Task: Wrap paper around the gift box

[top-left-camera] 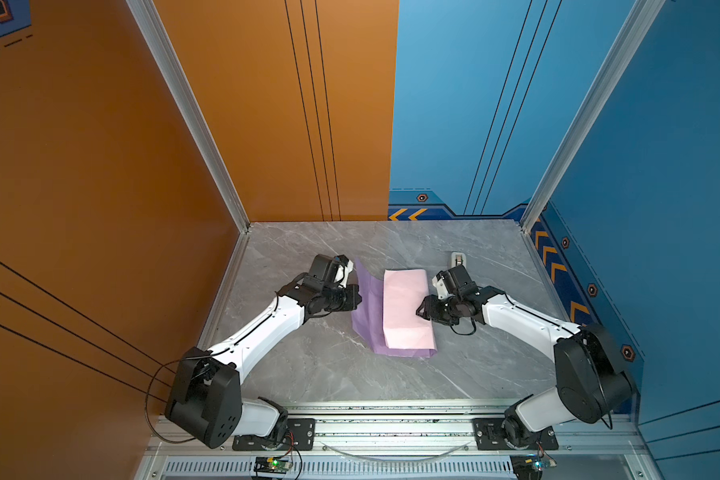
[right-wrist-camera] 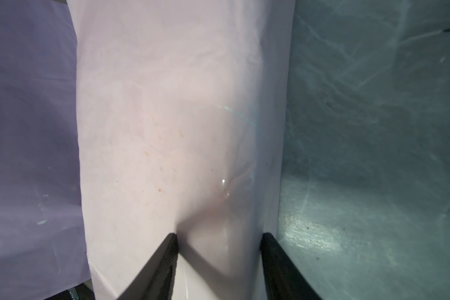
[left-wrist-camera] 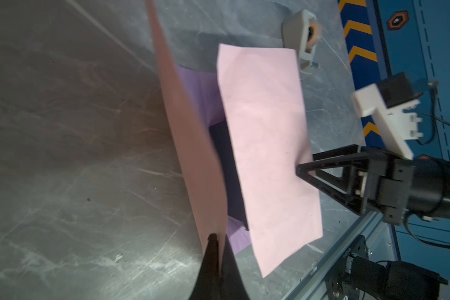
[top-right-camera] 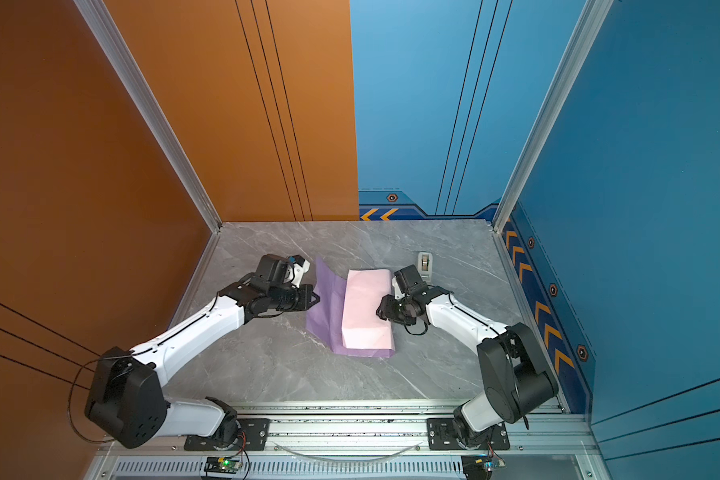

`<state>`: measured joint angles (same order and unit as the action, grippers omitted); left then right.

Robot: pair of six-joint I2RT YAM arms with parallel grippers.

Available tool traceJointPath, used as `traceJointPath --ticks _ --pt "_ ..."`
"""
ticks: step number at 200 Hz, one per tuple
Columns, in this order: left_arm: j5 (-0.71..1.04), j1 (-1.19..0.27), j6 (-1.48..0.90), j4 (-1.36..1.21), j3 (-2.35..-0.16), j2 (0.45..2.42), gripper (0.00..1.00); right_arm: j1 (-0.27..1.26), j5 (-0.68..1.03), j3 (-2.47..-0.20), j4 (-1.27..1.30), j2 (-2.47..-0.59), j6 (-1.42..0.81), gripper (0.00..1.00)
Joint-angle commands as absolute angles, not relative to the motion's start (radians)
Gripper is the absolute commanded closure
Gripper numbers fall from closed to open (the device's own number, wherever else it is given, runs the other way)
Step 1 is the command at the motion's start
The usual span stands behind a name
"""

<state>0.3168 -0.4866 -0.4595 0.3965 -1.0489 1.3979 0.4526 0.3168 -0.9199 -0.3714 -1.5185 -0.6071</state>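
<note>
Next, my left gripper lets go of the paper's lifted edge on the pink flap (top-left-camera: 415, 307) (left-wrist-camera: 289, 161), beside the fingers of my right gripper.
The paper (top-left-camera: 406, 307) lies mid-table, its pale pink flap folded over the gift box and its lilac side (top-right-camera: 329, 316) showing on the left. Only a dark strip of the gift box (left-wrist-camera: 224, 155) shows in the left wrist view, between the flap and the raised sheet; both top views hide it. My left gripper (left-wrist-camera: 217, 236) is shut on the paper's left edge (left-wrist-camera: 187, 130), which stands lifted off the table. My right gripper (right-wrist-camera: 220, 236) is open, its fingertips pressing the pink flap (right-wrist-camera: 166, 117) at the box's right edge (top-left-camera: 420, 309).
A small beige tape dispenser (top-left-camera: 458, 261) stands on the grey marble table behind the right gripper, also visible in the left wrist view (left-wrist-camera: 300, 33). Orange and blue walls close in the left, back and right sides. An aluminium rail (top-left-camera: 391, 419) runs along the front.
</note>
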Motion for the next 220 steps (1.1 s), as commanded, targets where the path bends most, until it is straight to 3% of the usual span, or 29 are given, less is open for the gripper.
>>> traceJointPath --ticks 1,63,132,155,220 --pt "0.251 -0.56 -0.411 0.483 -1.152 1.446 1.0 0.459 0.253 -0.886 -0.396 -1.528 -0.629 0.47" --pt "0.242 -0.731 -0.39 0.519 -1.333 1.659 1.0 0.462 0.262 -0.871 -0.371 -1.511 -0.644 0.47" --pt "0.247 -0.787 -0.392 0.521 -1.456 1.855 0.98 0.455 0.297 -0.856 -0.311 -1.479 -0.657 0.46" --pt "0.242 -0.784 -0.394 0.522 -1.461 1.885 0.97 0.435 0.315 -0.843 -0.289 -1.428 -0.661 0.4" --pt "0.247 -0.785 -0.393 0.541 -1.468 1.922 0.94 0.341 0.361 -0.83 -0.259 -1.296 -0.682 0.11"
